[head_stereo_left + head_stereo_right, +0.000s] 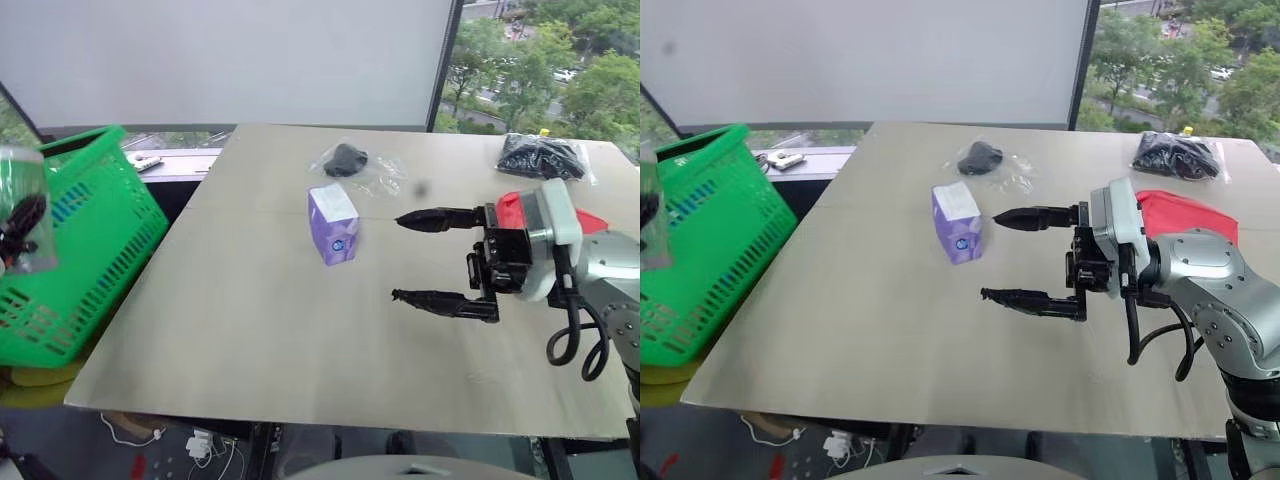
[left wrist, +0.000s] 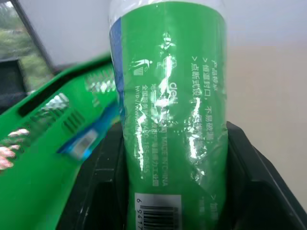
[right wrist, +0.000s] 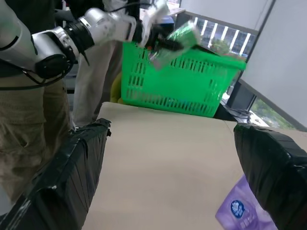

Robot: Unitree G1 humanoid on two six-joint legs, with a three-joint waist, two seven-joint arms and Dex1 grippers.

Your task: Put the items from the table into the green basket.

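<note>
The robot's left gripper will put the green cylindrical roll, now held up beside the green basket, down inside the green basket (image 1: pixel 40 260), beside the blue packet.
My left gripper (image 2: pixel 172 148) is shut on the green cylindrical roll (image 2: pixel 170 96), its barcode label near the fingers, and holds it up beside the green basket (image 1: pixel 95 240) off the table's left edge. The right wrist view shows that roll (image 3: pixel 184 32) above the basket's rim (image 3: pixel 192 55). My right gripper (image 1: pixel 398 257) is open over the table (image 1: pixel 250 320), pointing left at the purple-and-white tissue pack (image 1: pixel 333 223), a short way from it. A black thing in a clear bag (image 1: pixel 347 160) lies behind the pack, another (image 1: pixel 543 155) at the far right. The red pouch (image 1: pixel 1185 215) lies behind my right wrist.
A small device (image 1: pixel 145 160) lies on the sill behind the basket. Something yellow (image 1: pixel 30 375) sits under the basket. A person in beige trousers (image 3: pixel 29 134) stands past the table's left end. Cables (image 1: pixel 205 440) lie on the floor below the front edge.
</note>
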